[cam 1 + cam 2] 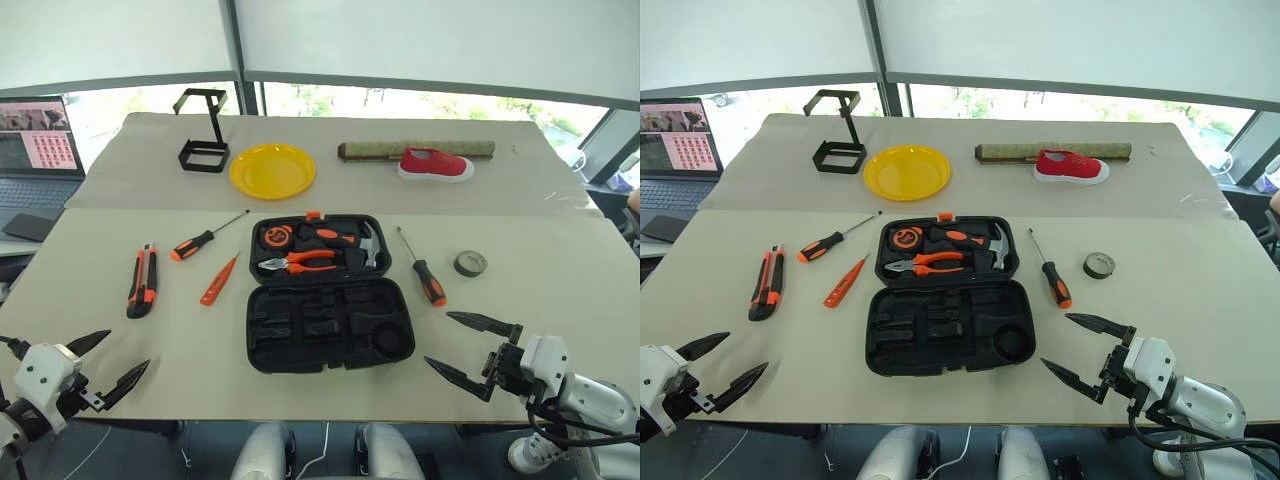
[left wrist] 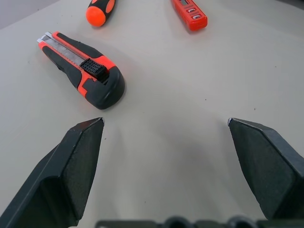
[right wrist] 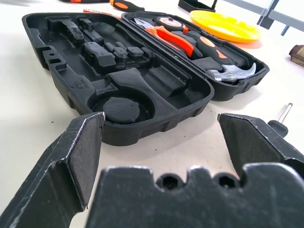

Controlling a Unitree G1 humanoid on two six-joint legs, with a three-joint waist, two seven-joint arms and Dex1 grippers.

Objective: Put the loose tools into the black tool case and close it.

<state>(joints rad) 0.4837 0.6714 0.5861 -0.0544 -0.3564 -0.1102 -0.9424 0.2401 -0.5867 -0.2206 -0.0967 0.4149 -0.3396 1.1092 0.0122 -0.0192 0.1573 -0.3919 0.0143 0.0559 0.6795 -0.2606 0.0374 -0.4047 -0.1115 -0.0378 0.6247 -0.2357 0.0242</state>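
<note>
Next, my left gripper should go to the handle's middle point(image 1: 193, 245) on the black-and-orange screwdriver near the utility knife and close there.
The black tool case point(image 1: 330, 326) lies open mid-table, with pliers, a hammer and a tape measure in its far half. To its left lie a black-and-orange utility knife point(image 1: 142, 280), a black-and-orange screwdriver point(image 1: 195, 243) and a small all-orange screwdriver point(image 1: 218, 281). To its right lie a second black-and-orange screwdriver point(image 1: 426, 275) and a dark grey tape roll point(image 1: 470, 263). My left gripper point(image 1: 108, 360) stands open near the table's front left edge, short of the knife point(image 2: 83, 69). My right gripper point(image 1: 468, 348) stands open at the front right, facing the case point(image 3: 118, 76).
At the back stand a yellow plate point(image 1: 272, 170), a black wire-frame stand point(image 1: 204, 135), a red shoe point(image 1: 436, 164) and a long brown bar point(image 1: 415, 149). A laptop point(image 1: 36, 150) sits off the table's left side.
</note>
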